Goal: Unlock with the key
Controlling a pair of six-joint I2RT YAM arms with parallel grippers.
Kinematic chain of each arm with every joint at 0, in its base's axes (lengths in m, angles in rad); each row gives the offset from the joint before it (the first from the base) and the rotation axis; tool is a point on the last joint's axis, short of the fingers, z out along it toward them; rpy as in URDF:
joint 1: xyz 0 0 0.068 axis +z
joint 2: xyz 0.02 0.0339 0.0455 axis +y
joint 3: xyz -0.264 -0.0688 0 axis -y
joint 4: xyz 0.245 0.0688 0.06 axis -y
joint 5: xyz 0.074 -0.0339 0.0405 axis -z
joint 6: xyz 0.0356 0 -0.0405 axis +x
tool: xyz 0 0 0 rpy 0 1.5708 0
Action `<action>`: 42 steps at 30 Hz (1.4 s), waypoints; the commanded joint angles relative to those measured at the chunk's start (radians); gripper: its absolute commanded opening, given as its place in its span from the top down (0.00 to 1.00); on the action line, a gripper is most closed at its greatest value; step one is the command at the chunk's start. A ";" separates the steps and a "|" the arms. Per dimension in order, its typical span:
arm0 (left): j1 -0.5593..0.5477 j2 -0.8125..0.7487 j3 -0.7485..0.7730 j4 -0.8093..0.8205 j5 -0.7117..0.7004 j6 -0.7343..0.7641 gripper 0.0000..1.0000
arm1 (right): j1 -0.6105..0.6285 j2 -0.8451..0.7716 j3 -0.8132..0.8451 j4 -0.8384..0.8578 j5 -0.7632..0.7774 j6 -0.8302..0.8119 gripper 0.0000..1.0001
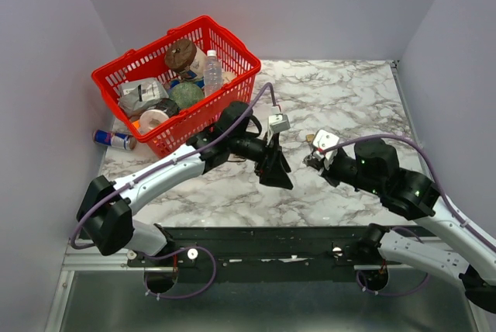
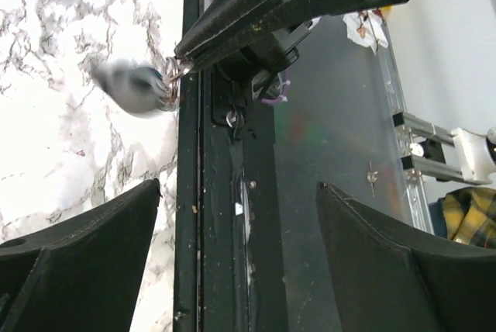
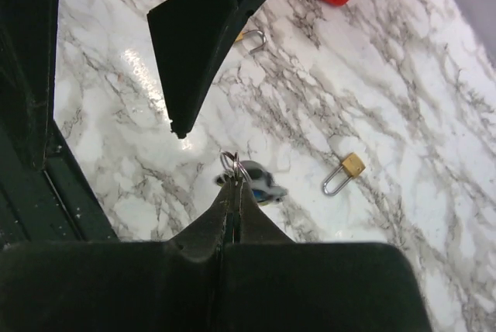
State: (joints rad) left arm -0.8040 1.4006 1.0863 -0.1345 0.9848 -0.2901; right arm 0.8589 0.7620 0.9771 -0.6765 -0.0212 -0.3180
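Observation:
Next, my left gripper takes hold of the ring (image 2: 172, 76) before my right gripper grips the key again, because the key is pinched in my right gripper and the small ring sticks out free of its fingers.
My right gripper (image 3: 235, 186) is shut on the key (image 3: 263, 183), whose small metal ring (image 3: 232, 164) sticks out free of the tips with a grey fob dangling from it, blurred by swinging, above the marble table (image 3: 387, 76). In the left wrist view the same ring and blurred fob (image 2: 133, 88) hang from the key at the right fingertips (image 2: 186, 51). My left gripper (image 2: 236, 185) stands wide open just left of the right one (image 1: 312, 160), with nothing between its fingers (image 3: 194, 53). A brass padlock (image 3: 345, 171) with a silver shackle lies flat on the table beyond the key.
A red basket (image 1: 194, 119) full of groceries stands at the back left, with a can (image 1: 115, 140) beside it on the table. A second shackle (image 3: 253, 39) shows partly behind the left finger. The black base rail (image 2: 232, 254) runs along the near edge.

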 commanded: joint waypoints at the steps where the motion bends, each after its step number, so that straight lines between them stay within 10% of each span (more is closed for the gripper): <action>1: 0.008 -0.018 -0.037 0.207 0.049 -0.162 0.11 | -0.001 -0.030 -0.049 0.118 -0.025 -0.093 0.99; 19: 0.057 0.057 -0.028 0.548 -0.045 -0.472 0.12 | -0.001 -0.047 -0.074 0.172 -0.100 -0.153 0.99; 30: 0.051 0.112 -0.046 0.653 0.023 -0.586 0.41 | 0.000 -0.050 -0.090 0.186 -0.094 -0.173 0.99; 42: 0.025 0.098 -0.103 0.625 0.052 -0.575 0.44 | 0.000 -0.078 -0.104 0.184 -0.062 -0.179 0.99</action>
State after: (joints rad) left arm -0.7696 1.5059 1.0004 0.4824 1.0039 -0.8700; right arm 0.8581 0.6971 0.8864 -0.5175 -0.1013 -0.4824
